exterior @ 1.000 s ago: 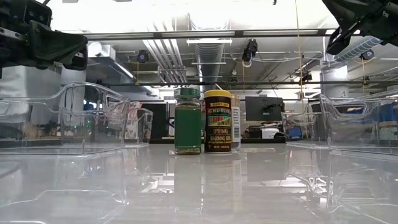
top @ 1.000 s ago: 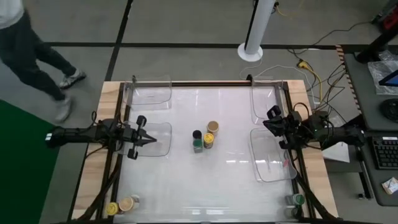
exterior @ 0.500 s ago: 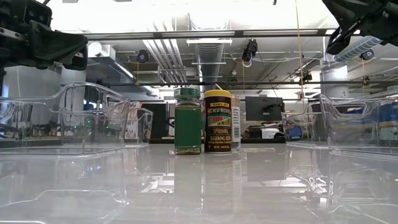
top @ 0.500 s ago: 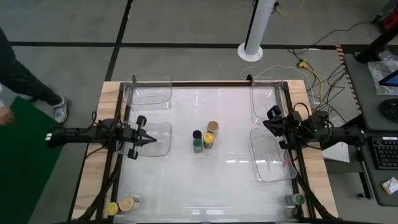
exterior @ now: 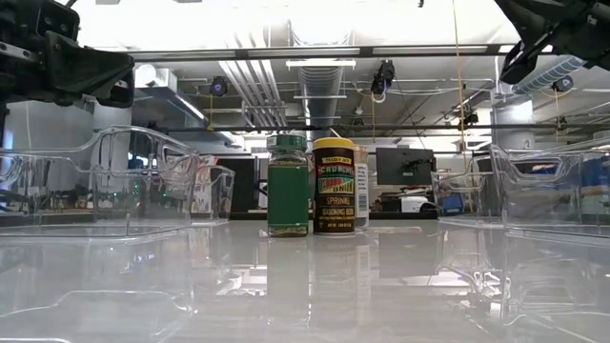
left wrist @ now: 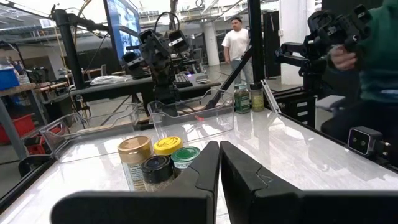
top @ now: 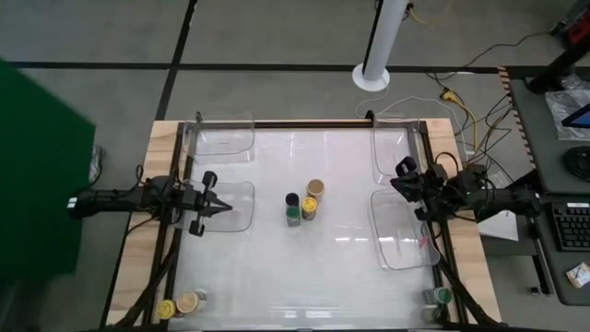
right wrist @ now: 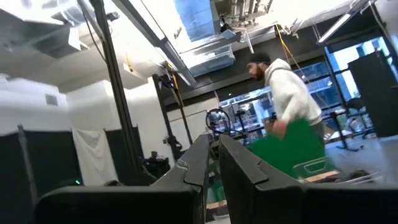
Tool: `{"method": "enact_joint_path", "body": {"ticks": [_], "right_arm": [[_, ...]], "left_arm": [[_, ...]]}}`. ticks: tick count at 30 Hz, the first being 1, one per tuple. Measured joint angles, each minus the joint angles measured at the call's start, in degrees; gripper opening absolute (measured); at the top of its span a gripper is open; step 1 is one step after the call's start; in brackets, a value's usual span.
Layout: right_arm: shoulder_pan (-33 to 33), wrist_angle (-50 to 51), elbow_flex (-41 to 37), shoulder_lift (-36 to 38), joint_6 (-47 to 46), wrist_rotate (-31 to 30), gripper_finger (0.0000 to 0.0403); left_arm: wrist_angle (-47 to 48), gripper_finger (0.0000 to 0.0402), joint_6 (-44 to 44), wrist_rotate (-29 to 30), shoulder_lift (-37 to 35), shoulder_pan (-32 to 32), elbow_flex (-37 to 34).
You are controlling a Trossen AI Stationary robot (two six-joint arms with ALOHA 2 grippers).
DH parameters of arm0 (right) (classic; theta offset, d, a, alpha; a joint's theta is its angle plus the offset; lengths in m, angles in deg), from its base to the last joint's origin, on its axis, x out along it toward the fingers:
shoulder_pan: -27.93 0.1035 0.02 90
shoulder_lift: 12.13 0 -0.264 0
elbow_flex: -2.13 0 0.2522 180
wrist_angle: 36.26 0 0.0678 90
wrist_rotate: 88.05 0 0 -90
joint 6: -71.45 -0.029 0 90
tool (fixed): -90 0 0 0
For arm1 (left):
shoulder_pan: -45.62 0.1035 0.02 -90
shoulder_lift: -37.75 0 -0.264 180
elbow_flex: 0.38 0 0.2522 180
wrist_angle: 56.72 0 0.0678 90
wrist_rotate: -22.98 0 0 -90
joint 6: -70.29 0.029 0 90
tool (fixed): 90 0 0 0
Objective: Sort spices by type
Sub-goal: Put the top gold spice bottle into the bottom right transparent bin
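My right gripper should go next to the tan-lidded jar beside the yellow-lidded jar in the middle group and close around the tan lid (top: 315, 186).
Four spice jars stand upright in a cluster at the table's middle: black lid (top: 292, 199), green lid (top: 293, 215), yellow lid (top: 309, 208), tan lid (top: 315, 189). The left wrist view shows the same four, tan (left wrist: 135, 149), yellow (left wrist: 167, 145), black (left wrist: 157, 167) and green (left wrist: 185, 155). A yellow-lidded jar (top: 166, 309) and a tan-lidded jar (top: 188, 302) stand at the near left corner. A green-lidded jar (top: 442, 297) stands at the near right corner. My left gripper (top: 228, 209) hovers shut at the left, pointing level at the cluster. My right gripper (top: 395, 183) hovers barely open at the right, tipped upward.
Clear plastic trays sit at the far left (top: 224, 136), mid left (top: 241, 205), far right (top: 398, 148) and mid right (top: 401, 235). Open white tabletop surrounds the cluster. A person holding a green board (top: 41, 157) stands beside the table's left edge.
Both grippers have kept still and the jars have not moved. Beside the table's left edge, the person has moved and the green board has come to cover that side of the high view.
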Motion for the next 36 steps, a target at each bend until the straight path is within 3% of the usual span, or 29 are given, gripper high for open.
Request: {"method": "enact_joint_path", "body": {"ticks": [5,9,13,17,25,30,36], "right_arm": [[0.02,-0.84,0.0,0.0,-3.35,-0.51,0.0028],[0.01,-2.36,-0.02,0.01,-4.13,-8.65,0.0028],[0.24,-3.21,-0.01,-3.54,-2.99,-4.0,0.0028],[2.07,-5.71,1.73,-11.89,-1.27,-0.98,0.0028],[6.91,-1.85,16.29,-37.18,4.35,-0.96,0.0028],[6.93,16.69,28.53,-49.13,7.82,-0.98,0.0028],[6.93,42.46,42.95,-56.68,13.24,-0.96,0.0038]], "left_arm": [[0.0,0.0,0.0,-0.02,0.0,0.0,0.0],[0.0,0.0,0.0,-0.01,-0.01,0.0,0.0],[-0.03,0.0,0.0,0.0,0.01,0.0,-0.02],[-0.08,0.0,0.0,-0.02,0.01,0.0,-0.02],[-0.12,0.0,0.0,-0.02,0.01,0.0,-0.02],[-0.13,0.0,0.0,-0.01,0.01,0.0,-0.02],[-0.15,0.0,0.0,0.0,0.01,0.0,-0.02]]}}
